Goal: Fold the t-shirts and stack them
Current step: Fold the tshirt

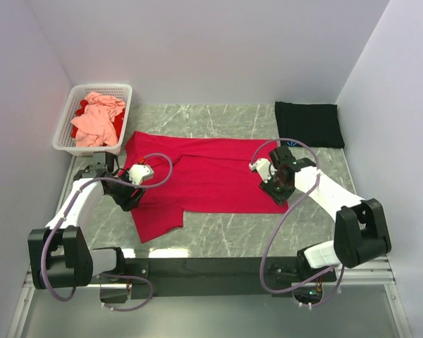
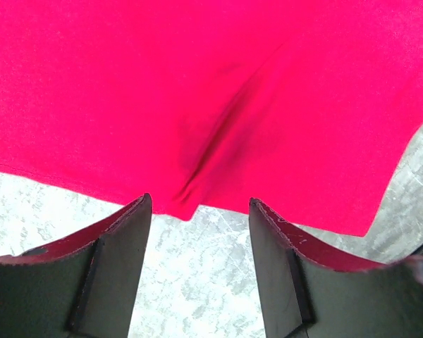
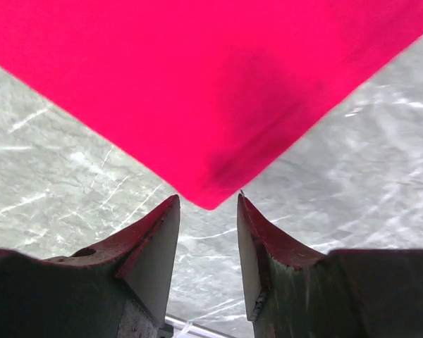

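The pucker in the edge of the crimson-red t-shirt lies ahead of my left gripper's empty fingers. Next, my left gripper lowers and pinches that pucker (image 2: 188, 205) before folding.
A crimson-red t-shirt (image 1: 208, 174) lies spread flat across the middle of the table. My left gripper (image 1: 130, 197) is open at its left edge; in the left wrist view the gripper (image 2: 200, 204) has the cloth edge (image 2: 190, 204) just ahead of the tips, nothing between them. My right gripper (image 1: 276, 191) is open at the shirt's near right corner; in the right wrist view the gripper (image 3: 208, 201) has the corner (image 3: 210, 197) just ahead of its tips. A folded black t-shirt (image 1: 309, 124) lies at the back right. A salmon-pink t-shirt (image 1: 97, 120) is bunched in the basket.
A white lattice basket (image 1: 65, 123) stands at the back left, with some red cloth under the pink one. Walls close in the table on the left, back and right. The marble table top (image 1: 225, 236) shows in front of the shirt.
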